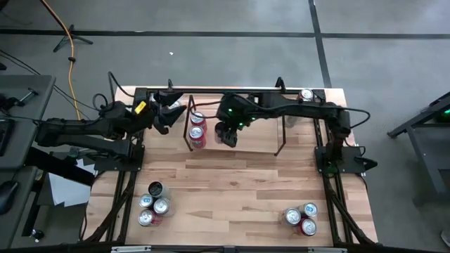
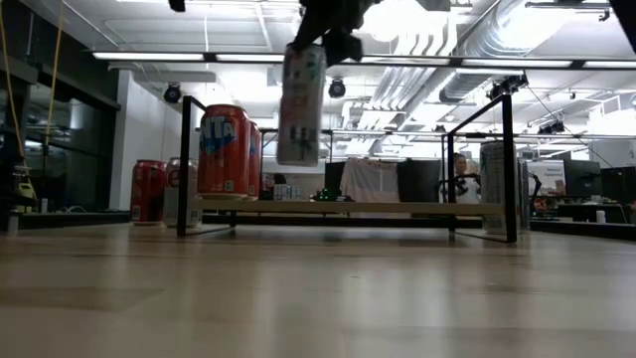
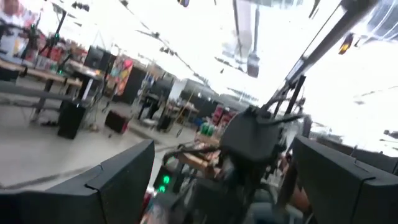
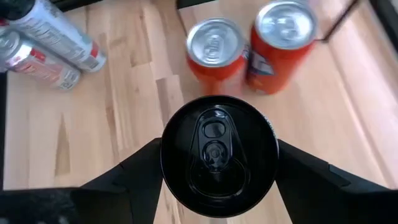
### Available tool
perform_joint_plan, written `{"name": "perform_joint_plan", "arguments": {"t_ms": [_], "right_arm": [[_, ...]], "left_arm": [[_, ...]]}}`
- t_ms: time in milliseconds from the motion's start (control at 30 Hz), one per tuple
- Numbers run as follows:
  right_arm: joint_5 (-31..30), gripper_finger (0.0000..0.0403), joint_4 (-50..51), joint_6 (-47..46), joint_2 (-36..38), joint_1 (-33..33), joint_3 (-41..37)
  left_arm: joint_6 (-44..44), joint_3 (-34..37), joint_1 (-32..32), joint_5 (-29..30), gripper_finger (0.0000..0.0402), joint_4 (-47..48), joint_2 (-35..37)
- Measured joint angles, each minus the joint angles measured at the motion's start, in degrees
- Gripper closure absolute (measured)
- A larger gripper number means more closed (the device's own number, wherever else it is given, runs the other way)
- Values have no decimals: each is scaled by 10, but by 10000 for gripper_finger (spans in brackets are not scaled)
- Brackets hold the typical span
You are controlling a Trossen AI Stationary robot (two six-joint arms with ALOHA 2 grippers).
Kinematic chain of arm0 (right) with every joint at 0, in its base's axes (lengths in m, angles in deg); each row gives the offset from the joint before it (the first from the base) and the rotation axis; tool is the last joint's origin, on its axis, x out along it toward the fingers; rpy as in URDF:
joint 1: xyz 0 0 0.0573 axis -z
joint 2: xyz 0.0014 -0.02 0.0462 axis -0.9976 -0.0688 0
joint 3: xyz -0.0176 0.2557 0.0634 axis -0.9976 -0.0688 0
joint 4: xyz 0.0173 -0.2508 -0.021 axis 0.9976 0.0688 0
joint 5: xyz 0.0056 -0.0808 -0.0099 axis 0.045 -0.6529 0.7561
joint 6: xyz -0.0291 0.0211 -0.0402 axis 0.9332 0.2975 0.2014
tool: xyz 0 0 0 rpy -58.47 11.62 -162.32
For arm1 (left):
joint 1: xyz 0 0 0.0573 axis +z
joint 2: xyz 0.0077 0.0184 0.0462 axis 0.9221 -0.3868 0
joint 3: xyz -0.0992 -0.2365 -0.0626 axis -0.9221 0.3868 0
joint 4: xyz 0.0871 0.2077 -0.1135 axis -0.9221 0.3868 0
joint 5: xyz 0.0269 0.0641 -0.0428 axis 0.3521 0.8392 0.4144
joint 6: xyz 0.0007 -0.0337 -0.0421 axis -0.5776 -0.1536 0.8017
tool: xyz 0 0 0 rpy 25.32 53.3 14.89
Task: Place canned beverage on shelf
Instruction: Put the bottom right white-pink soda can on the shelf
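Next, my right gripper lets go of the pale can on the shelf point(image 1: 217, 135) point(image 4: 217, 137), next to the nearer red-orange can.
My right gripper point(image 1: 227, 132) is shut on a tall slim pale can point(image 2: 301, 101) with a black top point(image 4: 219, 155), held above the shelf point(image 2: 348, 207). The shelf is a low rack of black rods with a light wooden top point(image 1: 239, 144). Two red-orange cans point(image 1: 197, 126) stand on its left end; they also show in the low view point(image 2: 227, 149) and the right wrist view point(image 4: 249, 53). My left gripper point(image 1: 167, 114) is open and empty by the shelf's far left corner, its fingers point(image 3: 118, 180) apart. My right gripper pinches the can's upper sides point(image 4: 166, 163), just below its black top, between its two fingers point(image 4: 134, 171). The fingers come from above, pointing down. The can hangs nearly upright below them, its bottom point(image 2: 298, 159) clear of the shelf top.
Several cans stand in a cluster at the near left point(image 1: 153, 204) and three at the near right point(image 1: 301, 218). One can point(image 1: 306, 95) stands at the far right corner. A red can and a silver can point(image 4: 53, 43) are beside the shelf's left end. Black rails point(image 1: 330, 176) edge the table.
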Motion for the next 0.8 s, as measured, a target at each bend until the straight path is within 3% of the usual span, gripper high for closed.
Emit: {"name": "perform_joint_plan", "arguments": {"t_ms": [400,800], "right_arm": [[28,148,-11,1,-41,19,7],[62,147,-38,1,-64,32,7]], "left_arm": [[-23,0,0,-28,64,-44,62],[-23,0,0,-29,64,-43,67]]}}
